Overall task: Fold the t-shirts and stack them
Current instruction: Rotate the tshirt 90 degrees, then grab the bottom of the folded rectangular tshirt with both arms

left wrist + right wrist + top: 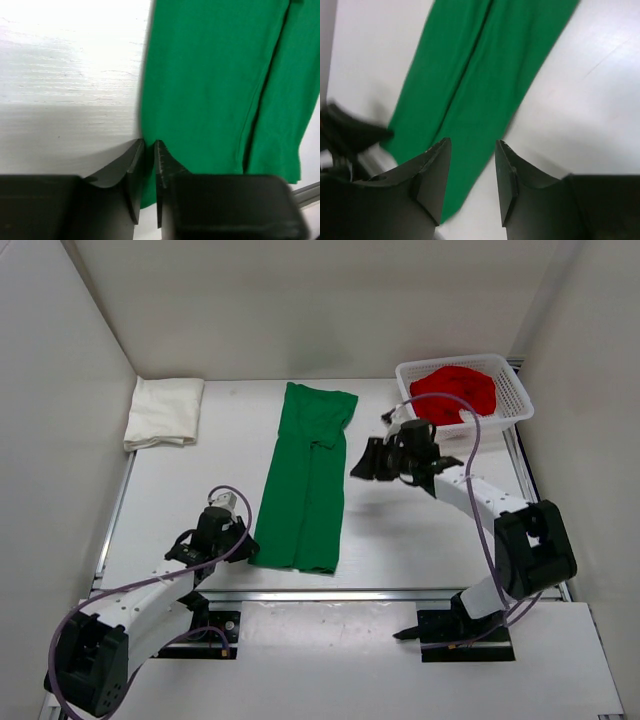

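The robot's right gripper needs to close on the loose near corner (334,570) (444,219) of the green t-shirt, across from the t-shirt's near corner at the left gripper.
The bright green t-shirt (305,480) lies on the table as a long narrow strip, folded lengthwise, running from near to far. My left gripper (243,540) sits at its near left corner, its jaws closed to a thin gap on the cloth's left edge (148,142); the green t-shirt (210,75) fills that view's right side. My right gripper (362,465) hovers open and empty just right of the strip's middle; its view (472,142) shows the green t-shirt (470,75) below. The cream-white t-shirt (163,410) lies folded at the back left. The red t-shirt (455,390) is bunched in the basket.
A white plastic mesh basket (515,390) stands at the back right corner. White walls close the table on the left, back and right. The table's near metal edge (350,595) runs just past the strip's near end. My left arm (345,132) shows in the right wrist view.
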You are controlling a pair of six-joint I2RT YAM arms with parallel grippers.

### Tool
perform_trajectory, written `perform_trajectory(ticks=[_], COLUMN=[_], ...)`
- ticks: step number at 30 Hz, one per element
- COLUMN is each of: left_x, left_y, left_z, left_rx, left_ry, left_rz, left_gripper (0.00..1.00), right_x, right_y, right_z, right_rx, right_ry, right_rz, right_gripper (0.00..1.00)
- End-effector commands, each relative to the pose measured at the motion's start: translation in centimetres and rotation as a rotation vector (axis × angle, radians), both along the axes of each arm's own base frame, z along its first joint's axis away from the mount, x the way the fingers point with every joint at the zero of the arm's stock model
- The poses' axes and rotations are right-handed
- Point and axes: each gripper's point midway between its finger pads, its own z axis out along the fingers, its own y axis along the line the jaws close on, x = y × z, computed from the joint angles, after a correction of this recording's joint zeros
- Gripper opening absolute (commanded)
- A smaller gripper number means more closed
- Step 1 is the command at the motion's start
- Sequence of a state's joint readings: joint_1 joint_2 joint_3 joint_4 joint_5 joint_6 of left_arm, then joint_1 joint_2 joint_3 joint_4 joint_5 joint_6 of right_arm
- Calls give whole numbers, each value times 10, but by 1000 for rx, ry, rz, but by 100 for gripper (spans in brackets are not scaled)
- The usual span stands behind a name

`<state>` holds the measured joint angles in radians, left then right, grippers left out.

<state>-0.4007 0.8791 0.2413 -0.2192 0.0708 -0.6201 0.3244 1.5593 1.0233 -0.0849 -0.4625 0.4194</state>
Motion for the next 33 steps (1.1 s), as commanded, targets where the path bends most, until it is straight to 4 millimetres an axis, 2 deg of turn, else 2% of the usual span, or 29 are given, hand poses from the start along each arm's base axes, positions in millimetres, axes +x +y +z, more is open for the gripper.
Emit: perform_trajectory(ticks=[1,2,3,5,9,11,12,14,15,16,18,20,22,25,26,28,30,33], left_x=[-16,-17,-22,-29,-36,-33,-31,-27,-20,-18,-22,-28,-43,-59,-61,-64,-66,-71], left_y=[0,-1,-10,-34,-65,-69,-65,-51,-40,-30,-21,-23,-30,-42,-42,-38,-39,-42], left_z=[-12,-12,-12,-6,6,13,14,14,17,17,12,10,-4,-13,-15,-20,-21,-23], left_rx=[-3,-6,-27,-78,-192,-195,-179,-145,-133,-121,-104,-105,-89,-136,-146,-146,-148,-119], left_ry=[54,60,70,48,59,44,45,41,21,24,28,45,90,114,122,134,144,164], left_rz=[-18,-20,-44,-101,-136,-149,-142,-123,-88,-68,-72,-100,-151,-194,-193,-181,-198,-230], left_gripper=[24,19,14,11,13,22,25,45,50,61,98,99,99,98,88,55,45,36], right_x=[-57,-74,-92,-124,-170,-190,-196,-208,-209,-214,-221,-226,-228,-230,-228,-229,-225,-225], right_y=[26,24,25,29,15,5,3,-4,-4,-4,-1,4,8,9,10,10,13,16], right_z=[-19,-24,-39,-41,-72,-84,-85,-97,-96,-100,-103,-103,-105,-107,-105,-107,-104,-103], right_rx=[31,31,19,2,-29,-36,-33,-30,-9,-4,-6,-1,2,8,10,3,16,35], right_ry=[33,47,87,98,195,233,243,274,274,288,301,305,317,342,336,346,329,335], right_rz=[122,135,145,194,208,190,186,161,147,144,156,173,183,191,192,194,200,211], right_gripper=[39,39,39,41,43,44,43,45,44,44,44,44,42,41,41,38,36,35])
